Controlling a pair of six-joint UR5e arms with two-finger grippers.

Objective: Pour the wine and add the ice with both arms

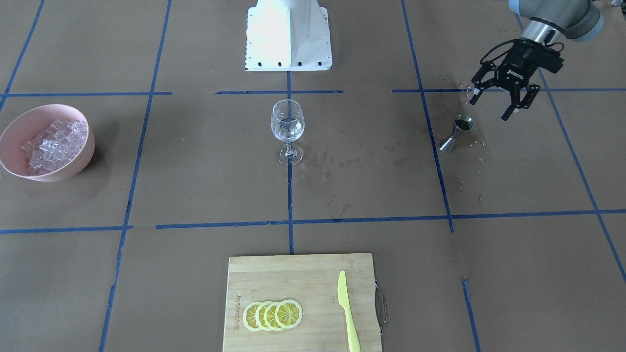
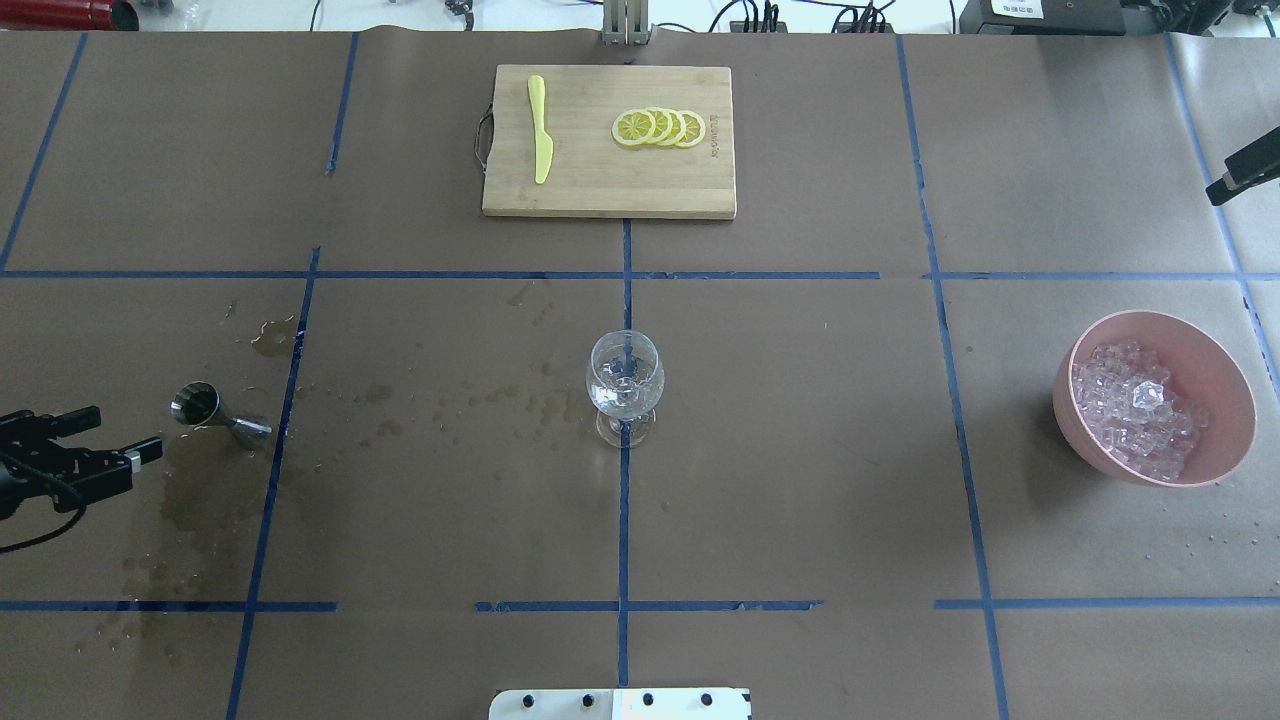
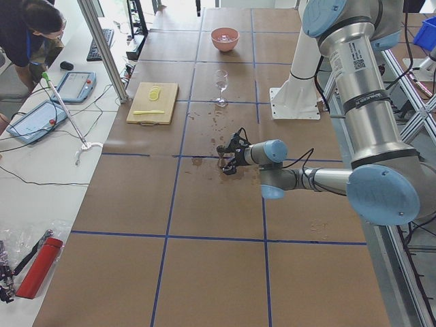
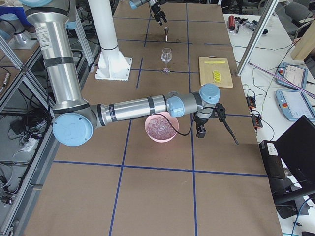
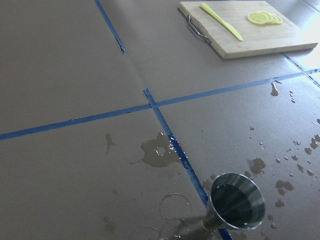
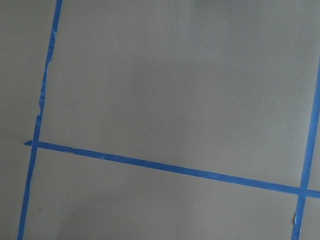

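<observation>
The steel jigger has a narrow middle (image 1: pixel 455 135) (image 5: pixel 212 220) just below its top cup. Next, I close my left gripper on it there.
A steel jigger (image 1: pixel 457 131) stands on the table with clear liquid in its top cup; it also shows in the left wrist view (image 5: pixel 235 205). My left gripper (image 1: pixel 490 108) is open and empty, a little above and beside the jigger, not touching it. In the overhead view the left gripper (image 2: pixel 125 430) is just left of the jigger (image 2: pixel 205 410). A clear wine glass (image 2: pixel 624 380) stands at the table's centre. A pink bowl (image 2: pixel 1225 395) holds a heap of ice cubes (image 2: pixel 1135 410). My right gripper (image 4: pixel 202 125) hovers beyond the bowl; I cannot tell if it is open.
A wooden cutting board (image 2: pixel 590 190) with lemon slices (image 2: pixel 660 127) and a yellow knife (image 2: pixel 540 140) lies at the far side. Wet spill marks (image 2: pixel 200 500) surround the jigger. The white pedestal (image 1: pixel 288 36) stands at the robot's base.
</observation>
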